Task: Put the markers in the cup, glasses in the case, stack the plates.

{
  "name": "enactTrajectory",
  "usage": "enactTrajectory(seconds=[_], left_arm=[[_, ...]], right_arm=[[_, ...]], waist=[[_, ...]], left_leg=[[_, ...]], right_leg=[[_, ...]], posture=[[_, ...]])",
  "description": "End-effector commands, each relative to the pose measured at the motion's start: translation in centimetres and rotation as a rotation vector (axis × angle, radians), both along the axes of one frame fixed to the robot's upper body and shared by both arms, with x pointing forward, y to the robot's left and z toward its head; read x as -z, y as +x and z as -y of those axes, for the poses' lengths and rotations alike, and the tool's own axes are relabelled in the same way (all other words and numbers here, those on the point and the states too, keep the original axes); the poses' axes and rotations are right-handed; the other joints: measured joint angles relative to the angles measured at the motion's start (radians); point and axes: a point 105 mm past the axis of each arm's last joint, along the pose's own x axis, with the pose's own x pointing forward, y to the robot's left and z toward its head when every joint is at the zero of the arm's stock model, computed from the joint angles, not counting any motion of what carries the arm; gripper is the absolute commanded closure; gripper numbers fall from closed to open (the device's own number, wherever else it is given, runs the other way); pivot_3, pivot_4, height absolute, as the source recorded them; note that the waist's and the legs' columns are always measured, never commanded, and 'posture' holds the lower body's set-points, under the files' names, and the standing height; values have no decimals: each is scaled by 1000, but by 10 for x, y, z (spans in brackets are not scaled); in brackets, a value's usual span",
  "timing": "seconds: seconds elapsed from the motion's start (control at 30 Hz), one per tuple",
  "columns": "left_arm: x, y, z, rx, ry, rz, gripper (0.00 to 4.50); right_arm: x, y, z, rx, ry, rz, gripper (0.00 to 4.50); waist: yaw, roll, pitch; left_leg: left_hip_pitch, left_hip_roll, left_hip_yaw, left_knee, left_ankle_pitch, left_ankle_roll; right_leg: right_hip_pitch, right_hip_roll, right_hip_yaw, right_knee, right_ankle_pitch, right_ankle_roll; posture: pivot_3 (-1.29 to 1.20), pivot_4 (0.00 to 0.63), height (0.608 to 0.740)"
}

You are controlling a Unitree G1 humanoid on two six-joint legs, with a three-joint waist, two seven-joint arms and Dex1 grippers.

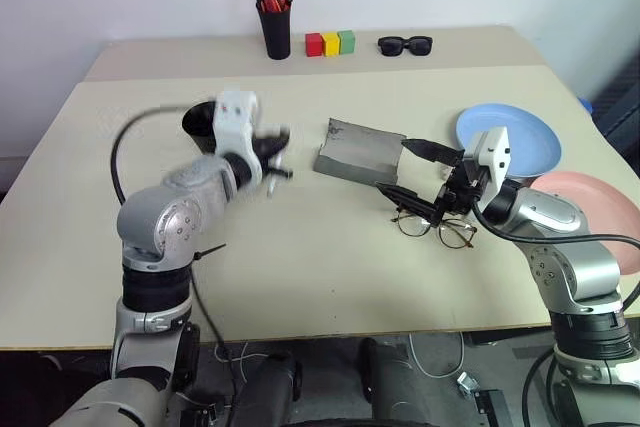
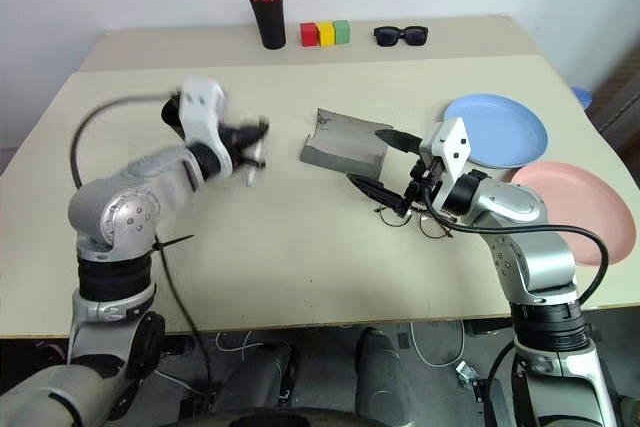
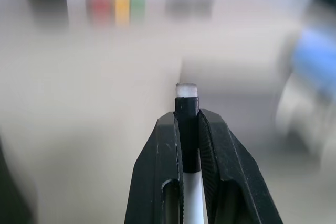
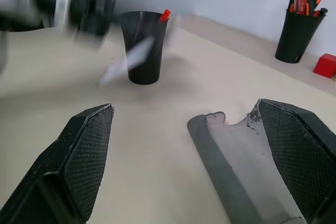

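Observation:
I need to let go of the white-bodied marker with my left gripper inside the black cup (image 1: 216,135) that holds the red marker.
My left gripper (image 1: 272,160) is shut on the white-bodied marker (image 3: 192,187), whose black cap sticks out past the fingertips. It hangs above the table just right of the black cup (image 4: 140,45). A red marker (image 4: 165,15) pokes out of that cup. My right gripper (image 1: 407,171) stands open and level at the right end of the grey case (image 1: 358,152), which lies open. The tortoiseshell-rimmed glasses (image 1: 442,230) lie on the table just below that gripper. The light blue plate (image 1: 520,135) and the pink plate (image 1: 600,209) sit side by side at the right.
Along the far edge stand a black pen pot with orange-capped pens (image 1: 274,19), red, yellow and green blocks (image 1: 330,43) and dark sunglasses (image 1: 405,44). Bare tabletop (image 1: 320,267) stretches across the near middle.

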Motion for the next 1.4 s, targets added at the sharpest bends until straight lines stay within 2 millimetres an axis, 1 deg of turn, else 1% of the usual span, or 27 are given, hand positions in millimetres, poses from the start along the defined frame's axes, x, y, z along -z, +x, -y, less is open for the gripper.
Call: enactTrajectory(seconds=[0.03, 0.1, 0.17, 0.23, 0.3, 0.37, 0.43, 0.53, 0.6, 0.67, 0.77, 0.9, 1.07, 1.1, 1.13, 1.23, 1.33, 1.4], left_arm=[[-47, 0, -25, -74, -32, 289, 4451], [-66, 0, -44, -156, -14, 417, 4451], [-75, 2, -63, -190, -24, 481, 4451], [-77, 4, -80, -214, -1, 523, 4451], [-79, 7, -99, -262, -17, 557, 4451], [-74, 8, -108, -264, -38, 582, 4451], [-68, 10, -109, -250, -37, 595, 4451], [-55, 16, -112, -244, -75, 570, 4451], [-44, 19, -109, -224, -82, 565, 4451], [-28, 23, -107, -216, -69, 538, 4451], [-15, 22, -103, -168, -79, 527, 4451], [6, 25, -110, -210, -63, 476, 4451], [17, 27, -108, -197, -88, 445, 4451], [18, 28, -108, -197, -90, 440, 3560], [18, 28, -108, -195, -92, 438, 3177], [20, 29, -106, -182, -95, 429, 1625], [17, 28, -105, -177, -98, 437, 46], [13, 27, -104, -163, -95, 443, 11]], right_arm=[[-16, 0, -1, -1, 11, 72, 0], [-16, 1, 0, -2, 10, 73, 0], [-17, 1, 0, -1, 11, 72, 0], [-17, 1, 0, -1, 11, 72, 0], [-17, 0, 0, -2, 11, 71, 0], [-17, 0, 1, -2, 9, 70, 0], [-17, 0, 0, -2, 6, 72, 0], [-19, 0, 0, -5, 7, 73, 0], [-21, -1, 0, -6, 7, 75, 0], [-22, -1, 0, -7, 2, 80, 0], [-23, 0, 1, -1, 1, 83, 0], [-22, -2, 1, 0, 1, 76, 0], [-21, -2, 0, 1, 1, 76, 0], [-22, -2, 0, 1, 1, 77, 0], [-22, -2, 0, 1, 1, 77, 0], [-23, -2, 0, 3, 0, 81, 0], [-23, -2, 1, 4, -2, 81, 0], [-22, -2, 1, 7, -1, 81, 0]], waist=[[-3, 0, 0], [-4, 0, 0], [-3, 0, 0], [-2, 0, 0], [-2, 0, 0], [-1, 0, 0], [2, 0, 0], [3, 0, 0], [2, 0, 0], [0, 0, 0], [-4, 0, 0], [-3, 0, 0], [-2, 0, 0], [-1, 0, 0], [-1, 0, 0], [-2, 0, 0], [-2, 0, 0], [-2, 0, 0]], left_leg=[[0, 0, 0, 0, 0, 0], [0, 0, 1, -1, 0, 0], [0, 0, 0, -1, 0, 0], [0, 0, 0, 0, 0, 1], [0, 0, 0, 0, 0, 1], [0, 0, 0, 0, 0, 1], [0, 0, 0, 0, 0, 1], [0, 0, 0, 0, 0, 1], [0, 0, 0, 0, 0, 1], [0, 0, 0, 0, 0, 1], [0, 0, 0, 0, 0, 2], [0, 0, 0, 0, -1, 2], [0, 0, 0, 0, -1, 2], [0, 0, 0, 0, -1, 2], [0, 0, 0, 0, -1, 2], [0, 0, 0, 0, -1, 2], [0, 0, 0, 0, -1, 2], [0, 0, 0, 0, -1, 2]], right_leg=[[0, 0, 0, 0, 0, 0], [0, 0, 0, 0, 0, 0], [0, 0, 0, 0, 0, 0], [0, 0, 0, 0, 0, 0], [0, 0, 0, 0, 0, 0], [0, 0, 0, 0, 0, 0], [0, 0, 0, 0, 0, 0], [0, 0, 0, 0, 0, 0], [0, 0, 0, 0, 0, 0], [0, 0, 0, 0, 0, 0], [0, 0, 0, 0, 0, 0], [0, 0, 0, 0, 0, 0], [0, 0, 0, 0, 0, 0], [0, 0, 0, 0, 0, 0], [0, 0, 0, 0, 0, 0], [0, 0, 0, 0, 0, 0], [0, 0, 0, 0, 0, 0], [0, 0, 0, 0, 0, 0]], posture=[[0, 150, 740], [0, 150, 740], [0, 150, 740], [0, 150, 740], [0, 150, 740], [0, 150, 740], [0, 150, 740], [0, 150, 740], [0, 150, 740], [0, 150, 740], [0, 150, 740], [0, 150, 740], [0, 150, 740], [0, 150, 740], [0, 150, 740], [0, 150, 740], [0, 150, 740], [0, 150, 740]])
